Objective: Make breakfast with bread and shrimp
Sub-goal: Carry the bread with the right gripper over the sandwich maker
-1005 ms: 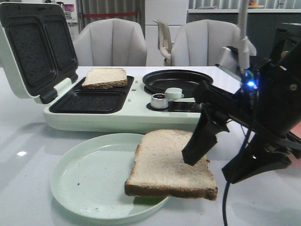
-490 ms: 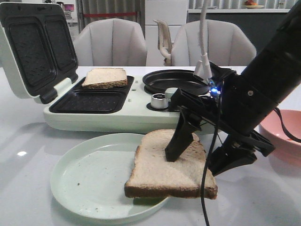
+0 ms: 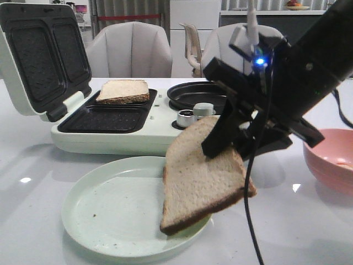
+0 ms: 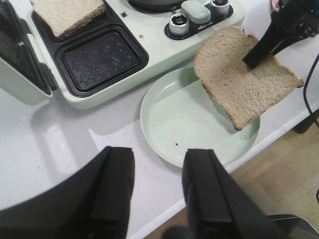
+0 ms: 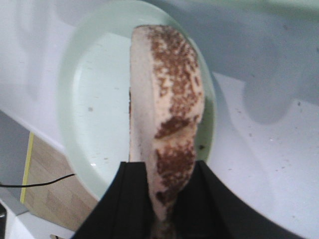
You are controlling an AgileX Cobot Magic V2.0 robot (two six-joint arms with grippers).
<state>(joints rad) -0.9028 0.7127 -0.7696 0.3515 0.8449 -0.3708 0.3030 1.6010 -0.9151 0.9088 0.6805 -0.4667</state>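
Next, I release the bread slice with my right gripper in the empty near tray of the open sandwich maker (image 3: 103, 113).
My right gripper (image 3: 229, 144) is shut on a bread slice (image 3: 201, 176) and holds it tilted above the right side of the pale green plate (image 3: 105, 207). The held slice shows edge-on between the fingers in the right wrist view (image 5: 167, 114) and face-on in the left wrist view (image 4: 244, 74). The second bread slice (image 3: 123, 90) lies in the far tray of the open sandwich maker (image 3: 118, 132); the near tray (image 3: 103, 118) is empty. My left gripper (image 4: 158, 191) is open and empty above the table's front edge. No shrimp is visible.
A pink bowl (image 3: 331, 160) stands on the table at the right. A black round pan (image 3: 207, 94) and two knobs (image 3: 187, 118) are on the sandwich maker's right half. Its lid (image 3: 38, 55) stands open at the left. Chairs stand behind the table.
My right gripper closed on the bread slice that lay half on the plate and lifted it, so its near edge now hangs down tilted above the plate.
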